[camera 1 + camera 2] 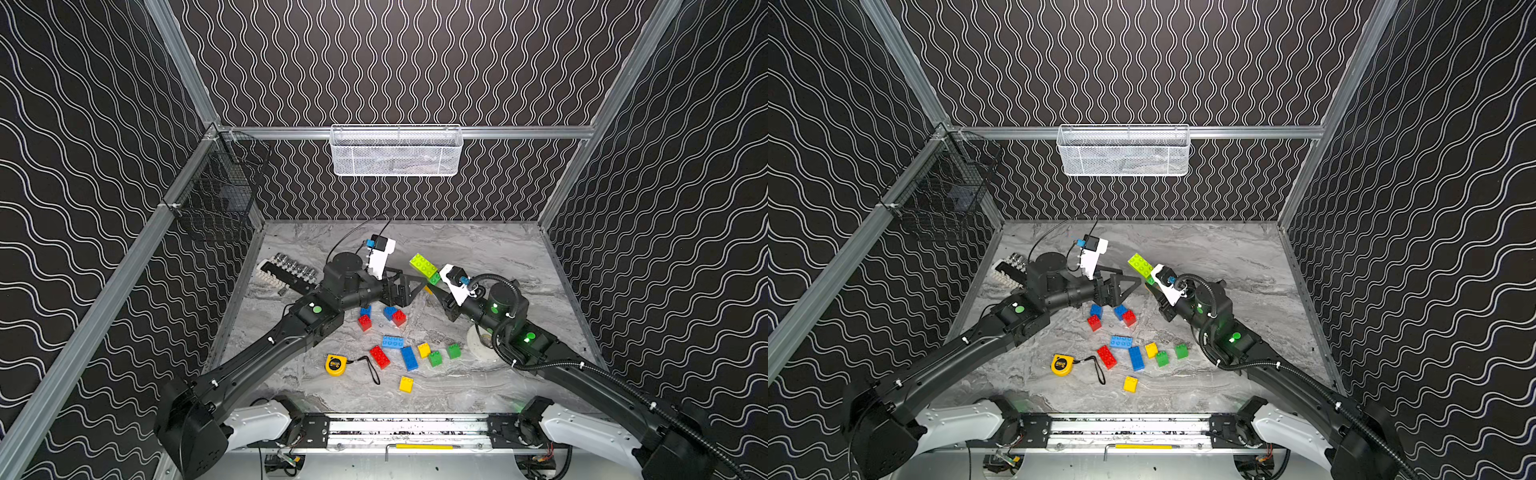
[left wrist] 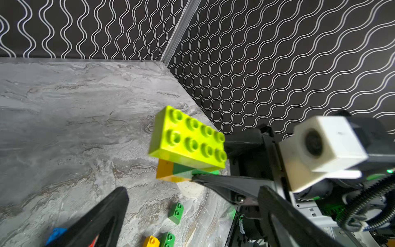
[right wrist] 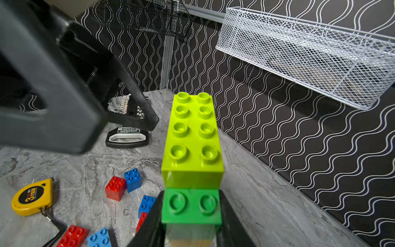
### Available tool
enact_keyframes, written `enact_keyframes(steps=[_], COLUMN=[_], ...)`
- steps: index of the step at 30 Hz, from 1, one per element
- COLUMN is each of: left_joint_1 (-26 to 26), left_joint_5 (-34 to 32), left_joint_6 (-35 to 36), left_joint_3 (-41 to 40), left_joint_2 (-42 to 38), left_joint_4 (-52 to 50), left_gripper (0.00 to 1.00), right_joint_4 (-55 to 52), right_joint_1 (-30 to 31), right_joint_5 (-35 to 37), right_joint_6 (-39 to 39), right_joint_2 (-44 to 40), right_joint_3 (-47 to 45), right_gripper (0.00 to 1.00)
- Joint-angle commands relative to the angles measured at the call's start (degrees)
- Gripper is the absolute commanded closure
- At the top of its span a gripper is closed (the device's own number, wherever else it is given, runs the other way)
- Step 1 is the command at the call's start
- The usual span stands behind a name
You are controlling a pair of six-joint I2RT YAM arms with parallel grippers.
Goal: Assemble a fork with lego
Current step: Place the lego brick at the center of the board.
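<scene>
The green brick's stack will be stood on the table (image 1: 417, 326) beside the red brick nearest my right gripper, and then I need to let go of it.
My right gripper (image 3: 191, 213) is shut on a green brick (image 3: 191, 205), the middle of a small lego stack held above the table. A lime oblong brick (image 3: 192, 136) sits on top of it and a yellow brick (image 2: 164, 169) below. The stack shows in both top views, with the lime brick (image 1: 422, 264) (image 1: 1140, 264) uppermost. My left gripper (image 1: 415, 293) (image 2: 192, 192) stands wide open just left of the stack, touching nothing. Several loose bricks lie nearer the front: red (image 1: 365, 322), blue (image 1: 392, 341), yellow (image 1: 406, 384), green (image 1: 454, 351).
A yellow tape measure (image 1: 335, 365) with a black strap lies front left. A socket rack (image 1: 291, 270) sits by the left wall and a white disc (image 1: 478, 345) under my right arm. A white mesh basket (image 1: 397, 151) and a black wire basket (image 1: 216, 195) hang on the walls.
</scene>
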Motion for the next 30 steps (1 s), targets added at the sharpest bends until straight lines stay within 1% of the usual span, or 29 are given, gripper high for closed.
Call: enact_keyframes(steps=[1,4,7,10,14,17,23,27,30], left_joint_1=[-0.01,0.8,2.32,3.72,3.82,3.79,3.82,3.79,3.82], left_joint_5=[-6.46,-13.2,-15.67,-14.46,-13.19,-12.35,-11.74,-12.36,-12.28], left_joint_6=[1.11,2.2,1.93,0.85,-0.39,-1.03,-0.47,0.04,0.13], left_joint_3=[-0.49,-2.3,-5.31,-8.61,-12.87,-15.07,-15.45,-15.09,-14.96], left_joint_2=[-3.22,-6.71,-8.31,-7.62,-6.29,-5.22,-3.44,-3.15,-2.84], left_joint_4=[-1.89,-5.99,-7.73,-7.36,-4.8,-3.27,-2.81,-3.25,-3.44], left_gripper=[0.01,0.01,0.01,0.01,0.01,0.01,0.01,0.01,0.01], right_joint_4=[4.78,10.65,19.5,29.26,43.68,50.14,53.07,51.9,53.36], right_joint_1=[0.0,0.0,-0.43,-0.44,-0.44,-0.44,0.13,1.77,2.97], right_joint_5=[4.99,7.68,8.64,7.88,7.41,7.29,4.78,5.31,6.31], right_joint_6=[1.95,6.72,10.18,12.66,13.94,14.92,15.36,15.35,15.62], right_joint_2=[2.17,4.79,9.16,14.49,20.97,24.54,28.04,30.36,33.05], right_joint_3=[-0.55,-3.82,-7.66,-10.94,-16.04,-18.77,-21.11,-21.14,-21.23], right_gripper=[1.0,1.0,1.0,1.0,1.0,1.0,1.0,1.0,1.0])
